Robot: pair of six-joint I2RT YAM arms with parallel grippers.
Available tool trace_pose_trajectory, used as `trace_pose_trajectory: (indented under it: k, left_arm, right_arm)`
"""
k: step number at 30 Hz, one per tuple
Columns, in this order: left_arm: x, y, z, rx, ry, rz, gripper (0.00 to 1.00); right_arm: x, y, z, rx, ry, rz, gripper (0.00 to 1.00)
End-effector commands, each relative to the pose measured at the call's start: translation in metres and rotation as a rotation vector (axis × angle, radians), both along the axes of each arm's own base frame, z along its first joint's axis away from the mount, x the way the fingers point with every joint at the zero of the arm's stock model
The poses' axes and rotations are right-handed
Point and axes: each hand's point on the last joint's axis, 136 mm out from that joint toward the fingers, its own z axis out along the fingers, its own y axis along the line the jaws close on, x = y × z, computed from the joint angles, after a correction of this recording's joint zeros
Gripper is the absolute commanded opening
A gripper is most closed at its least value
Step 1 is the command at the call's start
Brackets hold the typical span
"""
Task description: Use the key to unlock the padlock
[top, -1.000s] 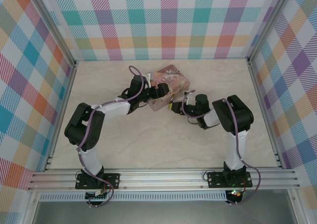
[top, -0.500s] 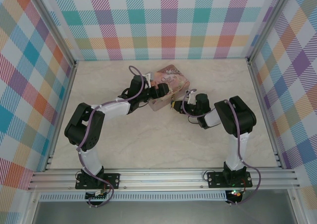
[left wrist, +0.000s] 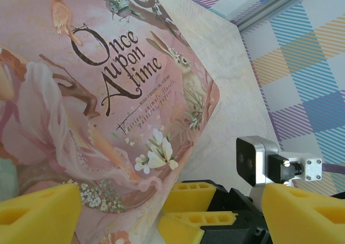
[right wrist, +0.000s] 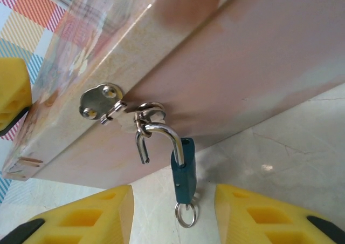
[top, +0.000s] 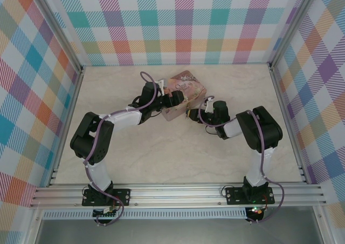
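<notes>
Next, I take the teal padlock (right wrist: 184, 172) by its body with my right gripper and unhook it from the tin, as the open shackle still hooks through the hasp loop.
The teal padlock (right wrist: 183, 171) hangs from the hasp (right wrist: 102, 104) on the front of the pink tin (right wrist: 226, 55). Its silvery shackle (right wrist: 164, 130) is sprung open, one leg free, and still hooked through the hasp loop. The key (right wrist: 185, 204) sits in the bottom of the lock, with its small ring (right wrist: 186, 216) dangling. My right gripper (right wrist: 175, 222) is open, a yellow finger on each side below the lock, touching nothing. My left gripper (left wrist: 172, 211) is open wide at the near edge of the tin's lid (left wrist: 108, 93); in the top view it (top: 173, 100) rests on the tin (top: 186, 86).
The tin lies at the back middle of the pale marble table (top: 161, 147). Checked walls and metal rails (top: 178, 192) close the table in. The right gripper's yellow fingers (left wrist: 197, 194) and wrist camera (left wrist: 253, 160) sit just off the tin's edge.
The right arm's elbow has shifted slightly forward and right, its wrist barely. The left arm and the tin have not moved.
</notes>
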Motion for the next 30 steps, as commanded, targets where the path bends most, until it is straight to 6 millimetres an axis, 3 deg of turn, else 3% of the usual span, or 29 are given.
trace_pose_trajectory:
  k: [1,19,24,30]
  left_arm:
    - [-0.029,0.016,-0.066,0.114,0.214,0.011,0.87]
    - [-0.028,0.014,-0.065,0.108,0.215,0.009,0.87]
    - [-0.029,0.015,-0.066,0.110,0.216,0.011,0.87]
    - [-0.030,0.016,-0.066,0.115,0.216,0.011,0.87]
  right_arm:
    - [0.002,0.004,-0.005,0.006,0.017,0.009,0.43]
    - [0.005,0.015,-0.026,-0.004,0.084,-0.013,0.28]
    - [0.009,0.012,-0.025,-0.004,0.088,-0.051,0.16]
    - [0.014,0.006,-0.017,-0.012,0.067,-0.094,0.11]
